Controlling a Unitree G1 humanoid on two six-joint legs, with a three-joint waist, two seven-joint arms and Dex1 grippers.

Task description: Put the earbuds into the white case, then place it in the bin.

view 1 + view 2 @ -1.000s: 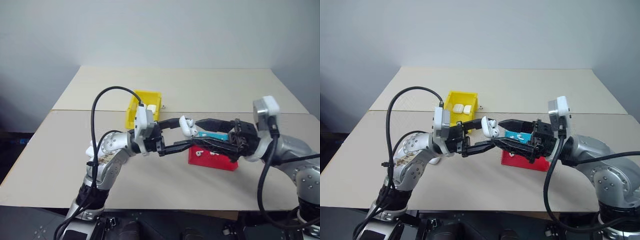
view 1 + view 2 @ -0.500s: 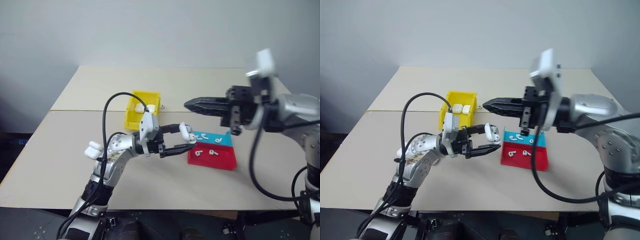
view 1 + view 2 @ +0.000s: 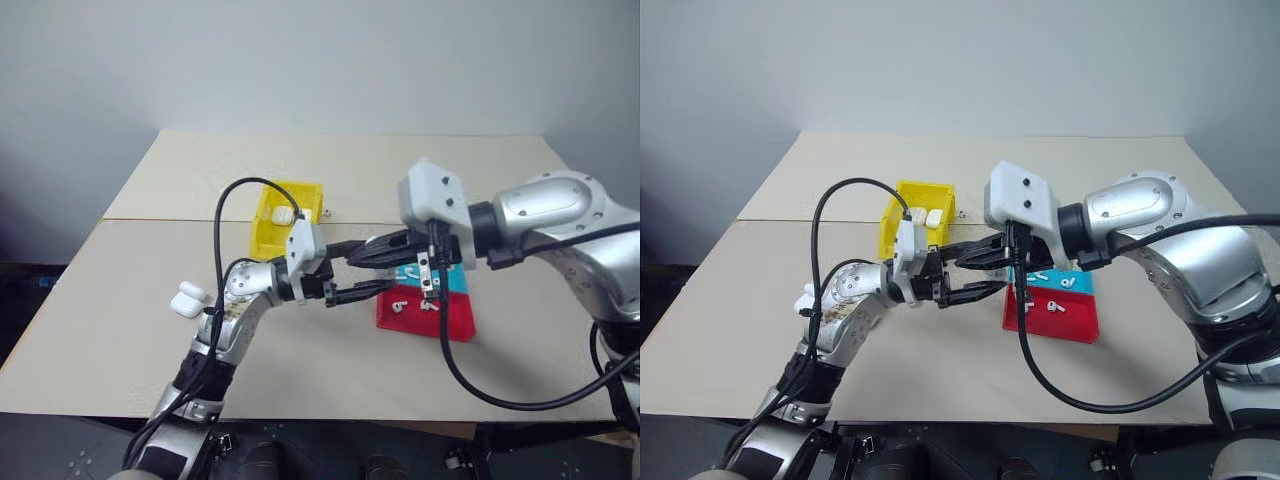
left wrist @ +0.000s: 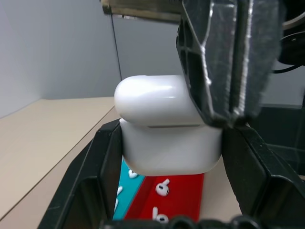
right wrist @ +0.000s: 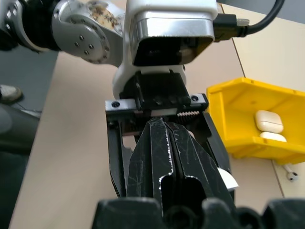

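My left gripper is to let go of the white case. It will leave it in the yellow bin [image 3: 297, 222] against the two cases inside.
My left gripper [image 3: 372, 266] is shut on the white case [image 4: 167, 129] and holds it above the table, with one finger on each side. The case's lid is down on its body. My right gripper [image 5: 167, 143] is shut with nothing in it, and its closed fingertips [image 4: 228, 62] rest on top of the lid. Several earbuds [image 3: 1055, 307] lie on the red and teal tray [image 3: 455, 320] just beyond the case. The yellow bin [image 3: 268, 235] stands behind my left gripper with two cases [image 5: 269, 119] inside.
More white cases [image 3: 187, 298] lie on the table beside my left elbow. One loose earbud [image 5: 289, 174] lies on the table next to the bin. The beige table [image 3: 400, 170] runs far back behind the bin and tray.
My right gripper shut, lifted away and turned partway. It then swung left and down until its closed tips met the top of the case. The left gripper held the case throughout.
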